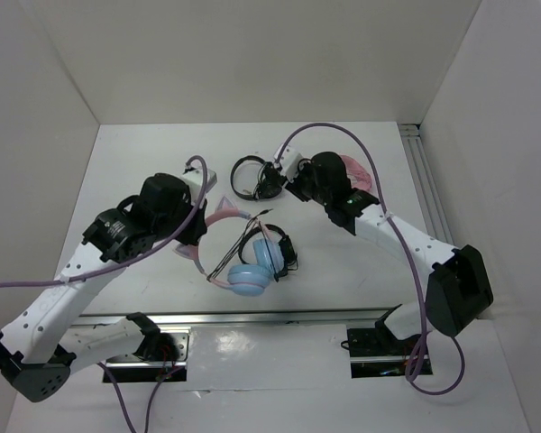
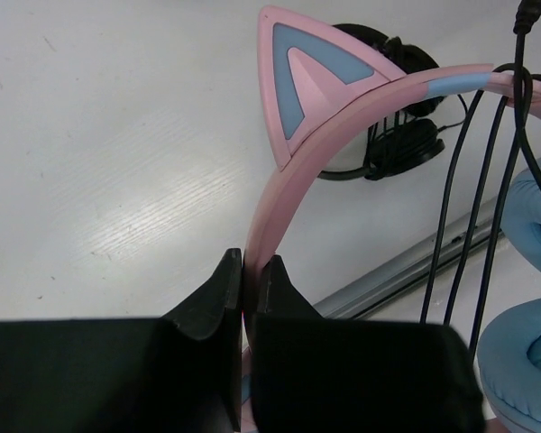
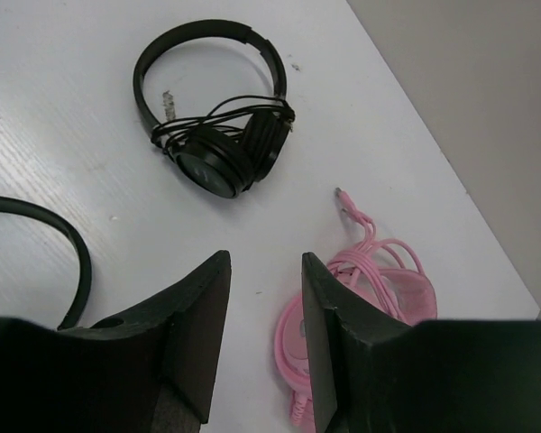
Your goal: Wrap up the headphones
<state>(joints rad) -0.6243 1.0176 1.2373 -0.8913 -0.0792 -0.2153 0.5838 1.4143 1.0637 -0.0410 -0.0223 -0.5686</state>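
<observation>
I should release the pink cat-ear headphones, which I still hold above the table, with my left gripper on the white table (image 1: pixel 181 177) beside the black headphones at the back.
The headphones (image 1: pixel 227 219) are held above mid-table, with a pink cat-ear headband and light blue ear cups (image 1: pixel 251 278). My left gripper (image 1: pixel 202 232) is shut on the headband. In the left wrist view the fingertips (image 2: pixel 250 267) pinch the pink band (image 2: pixel 343 113) just below a cat ear (image 2: pixel 305 81). The thin dark cable (image 2: pixel 451 207) runs in several strands over the band, its plug (image 2: pixel 527 13) at the top. The blue cups (image 2: pixel 527 356) show at the right. My right gripper (image 1: pixel 272 180) is open and empty above the table (image 3: pixel 266 262).
Smaller black headphones (image 1: pixel 252 176) with wound cable lie at the back, also in the right wrist view (image 3: pixel 218 135). All-pink headphones (image 3: pixel 361 298) lie beside the right fingers. Another black pair lies on the table below the blue cups. A metal rail (image 1: pixel 252 317) runs along the near edge.
</observation>
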